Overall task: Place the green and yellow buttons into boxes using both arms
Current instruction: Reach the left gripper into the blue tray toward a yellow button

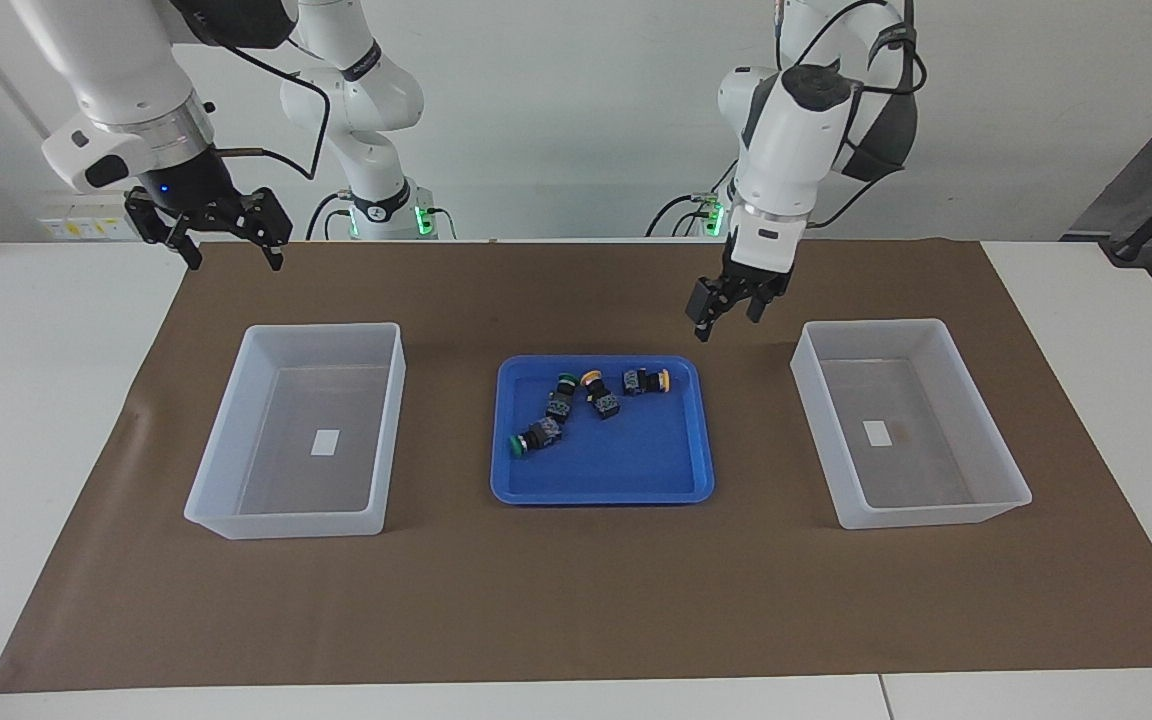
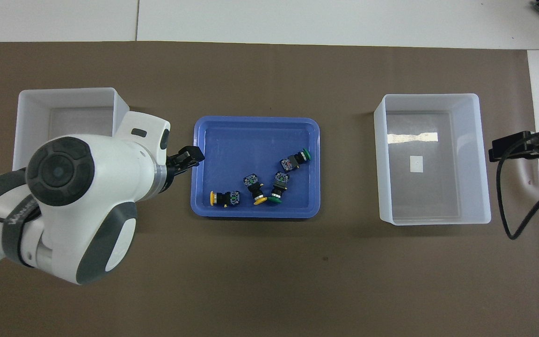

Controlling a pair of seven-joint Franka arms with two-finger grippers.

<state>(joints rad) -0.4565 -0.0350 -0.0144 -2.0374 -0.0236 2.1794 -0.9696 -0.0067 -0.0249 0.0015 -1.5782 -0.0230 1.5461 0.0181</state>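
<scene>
The robot's left gripper needs to close on the black body of the yellow button (image 2: 225,198) that lies nearest to it, away from the green buttons.
Four buttons lie in the blue tray (image 1: 626,460), all on their sides. One green button (image 1: 534,438) is farthest from the robots, and another green button (image 1: 562,393) lies beside a yellow button (image 1: 600,393). A second yellow button (image 1: 644,381) lies toward the left arm's end. They also show in the overhead view: green (image 2: 295,160), green (image 2: 277,188), yellow (image 2: 254,189), yellow (image 2: 222,198). My left gripper (image 1: 731,318) is open and empty, in the air over the mat by the tray's corner. My right gripper (image 1: 234,258) is open and empty, raised over the mat's side edge, beside the box at the right arm's end.
One white box (image 1: 226,420) stands at the right arm's end and another box (image 1: 876,323) at the left arm's end, both holding only a label. In the overhead view my left arm hides part of its box (image 2: 63,91). A brown mat (image 1: 576,600) covers the table.
</scene>
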